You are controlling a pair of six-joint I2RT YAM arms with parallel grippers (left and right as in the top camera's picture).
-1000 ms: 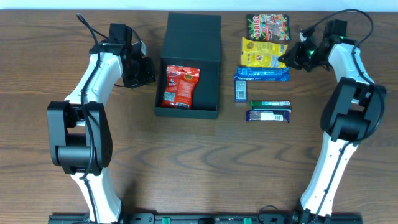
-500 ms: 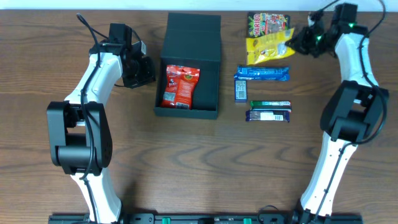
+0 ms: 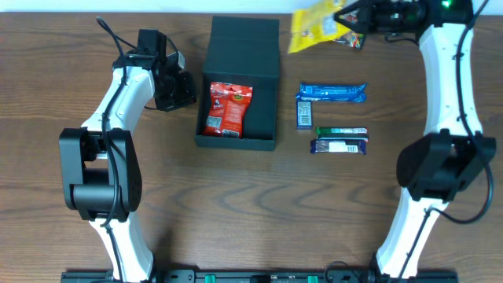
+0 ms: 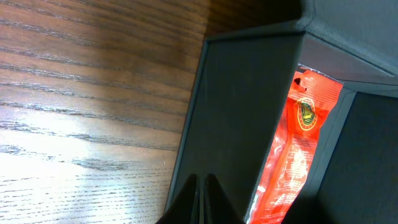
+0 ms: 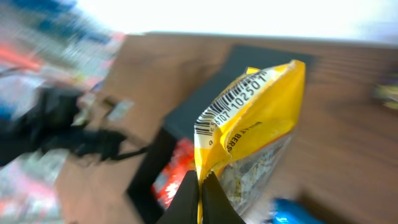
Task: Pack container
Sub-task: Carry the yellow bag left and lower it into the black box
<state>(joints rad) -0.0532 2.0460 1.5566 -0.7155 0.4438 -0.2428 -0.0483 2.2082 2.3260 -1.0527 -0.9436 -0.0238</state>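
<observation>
My right gripper should release the yellow snack packet inside the dark box (image 3: 252, 110), beside the red snack packet.
The container (image 3: 267, 71) is a dark box with its flap lid open at the far side; a red snack packet (image 3: 228, 108) lies inside. My right gripper (image 3: 351, 17) is shut on a yellow snack packet (image 3: 314, 23) and holds it in the air at the far edge, right of the lid. In the right wrist view the yellow packet (image 5: 255, 118) hangs from my fingers (image 5: 200, 198), with the box (image 5: 186, 118) below. My left gripper (image 4: 203, 196) is shut and empty beside the box's left wall (image 4: 242, 118); the red packet (image 4: 298, 155) shows inside.
On the table right of the box lie a long blue bar (image 3: 332, 92), a small blue packet (image 3: 303, 113), a green bar (image 3: 341, 131) and a dark bar (image 3: 339, 145). A Haribo bag (image 3: 355, 38) is mostly hidden under my right gripper.
My right gripper has lifted the yellow packet off the table and carried it up and to the left, toward the box's lid. The left arm has not moved.
</observation>
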